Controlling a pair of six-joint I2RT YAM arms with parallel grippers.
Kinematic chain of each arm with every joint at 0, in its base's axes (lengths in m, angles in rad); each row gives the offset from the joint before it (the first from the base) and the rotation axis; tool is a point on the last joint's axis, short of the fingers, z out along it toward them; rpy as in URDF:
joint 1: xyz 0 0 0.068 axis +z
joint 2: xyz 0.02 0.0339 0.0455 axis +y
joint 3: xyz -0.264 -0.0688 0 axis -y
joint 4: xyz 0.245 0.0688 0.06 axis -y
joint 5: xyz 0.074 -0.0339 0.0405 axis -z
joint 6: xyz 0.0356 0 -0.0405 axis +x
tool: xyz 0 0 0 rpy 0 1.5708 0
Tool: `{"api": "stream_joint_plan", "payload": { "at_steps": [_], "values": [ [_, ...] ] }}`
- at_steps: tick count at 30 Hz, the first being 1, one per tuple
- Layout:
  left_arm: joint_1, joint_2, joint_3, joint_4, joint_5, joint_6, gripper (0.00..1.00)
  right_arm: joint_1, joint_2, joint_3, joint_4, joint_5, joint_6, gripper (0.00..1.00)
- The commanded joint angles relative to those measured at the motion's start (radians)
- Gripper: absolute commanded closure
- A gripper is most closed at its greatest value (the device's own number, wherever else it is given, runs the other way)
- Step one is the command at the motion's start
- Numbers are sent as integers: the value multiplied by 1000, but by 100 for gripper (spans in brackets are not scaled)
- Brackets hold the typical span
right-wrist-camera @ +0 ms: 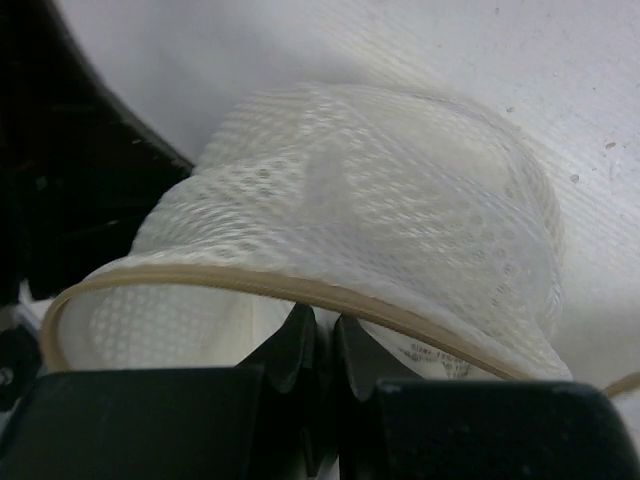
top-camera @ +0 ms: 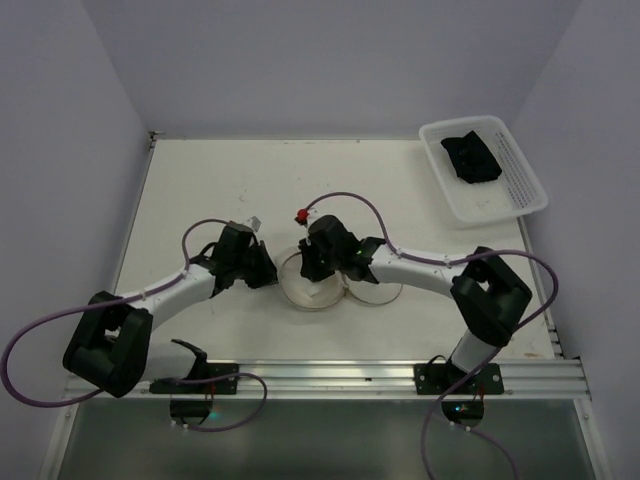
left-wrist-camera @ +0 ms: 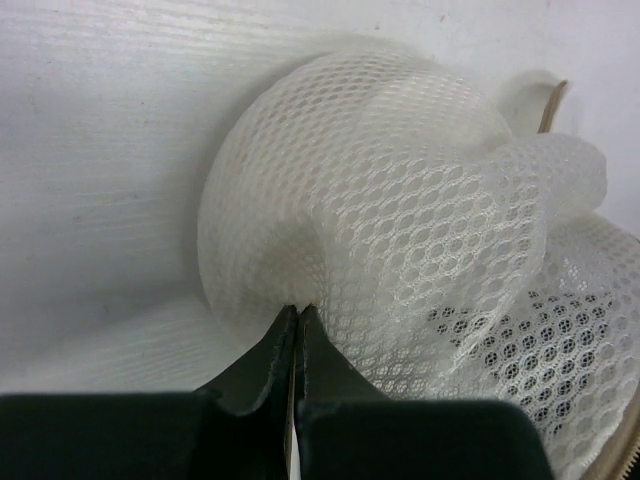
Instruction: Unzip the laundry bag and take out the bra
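My right gripper needs to go to the basket (top-camera: 476, 193). It will let go of the white garment there, in front of the black garment.
The laundry bag (top-camera: 320, 292) is a cream-white mesh pouch with a tan rim, lying at the table's middle between both grippers. It looks open: in the right wrist view the bag (right-wrist-camera: 380, 190) shows its tan rim (right-wrist-camera: 200, 277) arching over a hollow inside. My left gripper (top-camera: 270, 272) is shut on the bag's mesh (left-wrist-camera: 400, 200) at its left edge, fingertips pinched together (left-wrist-camera: 298, 308). My right gripper (top-camera: 318, 268) is shut on a white garment inside the bag. A black garment (top-camera: 472, 158), seemingly the bra, lies in the basket at the far right.
A white perforated rectangular basket (top-camera: 505, 195) stands at the table's far right corner. A round flat mesh flap (top-camera: 378, 292) lies just right of the bag under the right arm. Purple cables loop over both arms. White walls close in the table.
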Motion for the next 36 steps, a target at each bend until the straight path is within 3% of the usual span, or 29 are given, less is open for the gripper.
{"api": "stream_joint_plan", "payload": {
  "at_steps": [1,10,15,19,25,32,36],
  "values": [
    [18,-28,39,-46,-42,19,100,-5,-149,-20,-66,-120,-90,100],
    [33,-44,47,-65,-43,24,100,-60,-365,-94,-113,-434,-145,100],
    [36,-66,34,-70,-43,28,100,-129,-452,-132,-112,-445,-124,100],
    [36,-73,4,-55,-39,16,100,-143,-507,-103,-125,-527,-119,100],
    [36,-56,-7,-21,-31,1,100,-143,-559,6,-119,-781,-99,100],
    [35,-57,-35,-9,-34,-7,100,-189,-625,84,35,-811,48,100],
    [36,-86,-76,10,-33,-33,100,-204,-640,156,30,-696,86,100]
  ]
}}
